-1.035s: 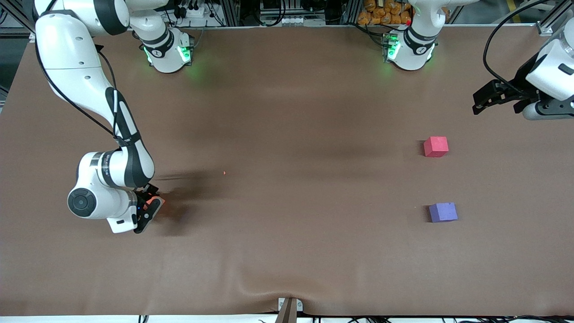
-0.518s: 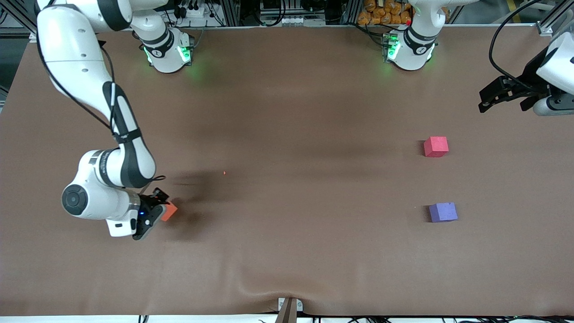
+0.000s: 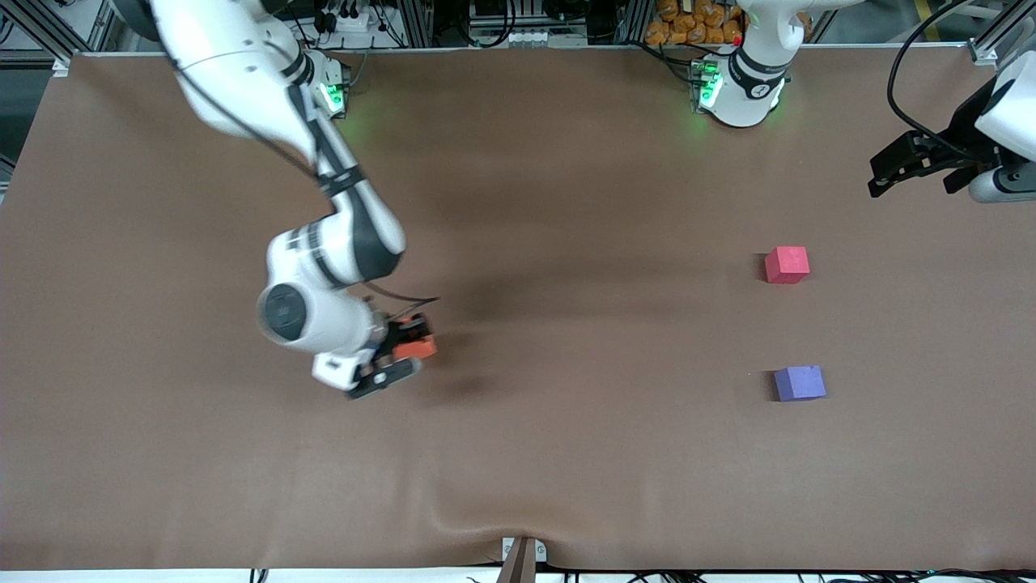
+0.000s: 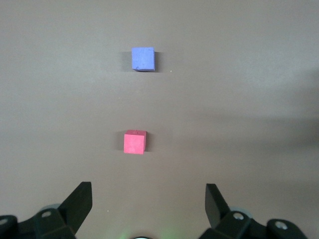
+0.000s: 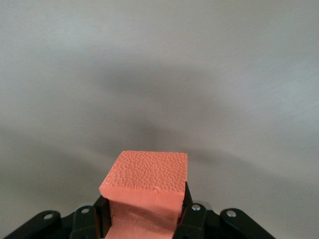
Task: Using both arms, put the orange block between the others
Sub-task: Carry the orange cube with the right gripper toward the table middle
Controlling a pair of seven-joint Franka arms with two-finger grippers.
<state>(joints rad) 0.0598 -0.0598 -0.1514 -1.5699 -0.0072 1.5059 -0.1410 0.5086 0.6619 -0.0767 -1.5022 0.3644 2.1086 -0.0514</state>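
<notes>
Next, I release the orange block from my right gripper on the bare middle of the brown table (image 3: 537,311), short of both cubes.
The orange block (image 3: 416,347) hangs above the brown table, squeezed between the fingers of my right gripper (image 3: 402,350), which is shut on it. In the right wrist view the orange block (image 5: 147,191) bulges out between the black pads. The pinkish-red cube (image 3: 787,265) and the purple-blue cube (image 3: 800,383) rest on the table toward the left arm's end, the purple-blue one nearer the front camera. My left gripper (image 3: 894,166) hovers open over the table edge at that end. The left wrist view has the pinkish-red cube (image 4: 135,142) and purple-blue cube (image 4: 143,59) ahead of the open left gripper (image 4: 148,199).
The brown table cover (image 3: 518,453) has a raised wrinkle near its front edge (image 3: 477,518). A small bracket (image 3: 522,555) sits at the middle of that edge. The two arm bases (image 3: 740,89) glow green at the table's back.
My right arm lifted the orange block and carried it toward the table's middle, away from the right arm's end. The left gripper drifted slightly outward. Both other cubes stayed put.
</notes>
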